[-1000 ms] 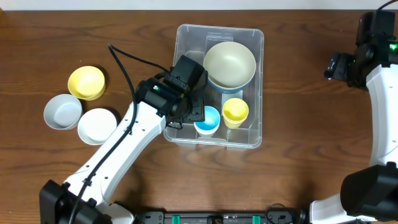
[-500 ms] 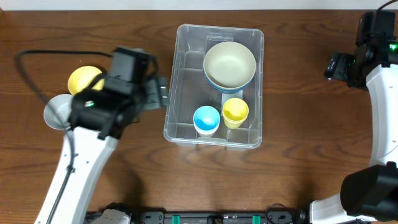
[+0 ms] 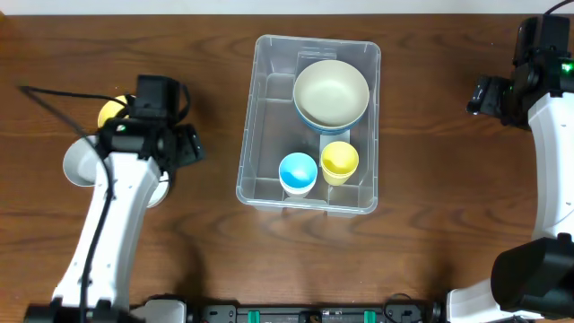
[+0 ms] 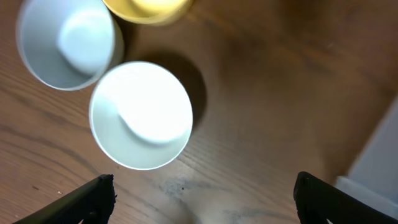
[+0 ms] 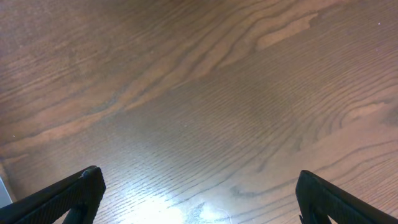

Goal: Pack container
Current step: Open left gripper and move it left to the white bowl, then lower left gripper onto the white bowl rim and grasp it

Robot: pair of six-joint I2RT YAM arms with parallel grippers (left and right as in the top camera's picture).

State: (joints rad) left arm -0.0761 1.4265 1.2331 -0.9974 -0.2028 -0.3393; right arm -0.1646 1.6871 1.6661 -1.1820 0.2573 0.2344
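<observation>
Next, my left gripper closes on the container-side rim [image 3: 168,182] [image 4: 189,129] of the white bowl that is beside the grey-white bowl.
The clear container [image 3: 256,170] stands at the table's middle. It holds a cream bowl [image 3: 331,92] stacked on a blue one, a blue cup [image 3: 298,172] and a yellow cup [image 3: 339,161]. Left of it lie a yellow bowl [image 3: 111,111], a grey-white bowl [image 3: 79,166] and a white bowl [image 3: 161,190], mostly under my left arm. In the left wrist view the white bowl [image 4: 141,115], the grey-white bowl [image 4: 65,41] and the yellow bowl [image 4: 149,9] show. My left gripper [image 4: 202,199] is open and empty above the table beside the white bowl. My right gripper [image 5: 199,196] is open and empty over bare wood at the far right.
A black cable [image 3: 54,106] runs along my left arm. The container's corner [image 4: 379,168] shows at the right edge of the left wrist view.
My left arm has drawn out of the container and swung left, to above the loose bowls. The blue cup stays in the container. The right arm has not moved.
</observation>
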